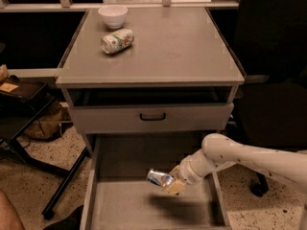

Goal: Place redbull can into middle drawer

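Observation:
Next, my gripper should lower the redbull can and let go of it on the grey bottom near the centre of the open middle drawer [161,186]. The can now hangs well above that bottom, so it's too early to let go.
The middle drawer [120,202] is pulled out wide below the cabinet, a grey tray with a flat floor and low side walls. My gripper [171,183] reaches in from the right on a white arm and is shut on the redbull can [159,178]. The can is slim, blue and silver, and lies on its side in the fingers. It hangs well above the drawer floor, near the drawer's middle, with its shadow on the floor below.
A closed drawer front with a black handle [153,116] sits above the open drawer. On the cabinet top [182,47] lie a green-and-white can [117,40] on its side and a white bowl [113,16]. A black stand's legs [62,190] are at the left.

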{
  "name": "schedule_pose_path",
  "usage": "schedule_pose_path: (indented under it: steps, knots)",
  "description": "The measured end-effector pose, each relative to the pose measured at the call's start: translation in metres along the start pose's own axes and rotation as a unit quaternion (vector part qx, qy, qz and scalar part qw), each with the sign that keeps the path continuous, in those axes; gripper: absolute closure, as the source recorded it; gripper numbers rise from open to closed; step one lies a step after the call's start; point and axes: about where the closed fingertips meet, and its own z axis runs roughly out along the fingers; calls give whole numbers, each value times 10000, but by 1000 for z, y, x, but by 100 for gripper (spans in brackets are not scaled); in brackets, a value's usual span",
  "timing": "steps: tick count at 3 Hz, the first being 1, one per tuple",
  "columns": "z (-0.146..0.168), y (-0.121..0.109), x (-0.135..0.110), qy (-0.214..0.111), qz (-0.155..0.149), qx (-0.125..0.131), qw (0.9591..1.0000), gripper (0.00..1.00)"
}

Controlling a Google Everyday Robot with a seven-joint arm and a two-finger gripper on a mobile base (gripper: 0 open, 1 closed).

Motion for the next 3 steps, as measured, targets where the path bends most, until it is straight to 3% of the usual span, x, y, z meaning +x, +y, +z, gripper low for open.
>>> schedule_pose_path:
  steps: [2, 3]
  knots:
    - [68, -43, 37, 487, 53, 253, 9985, 100]
    - [88, -53, 47, 551, 149, 708, 9959, 100]
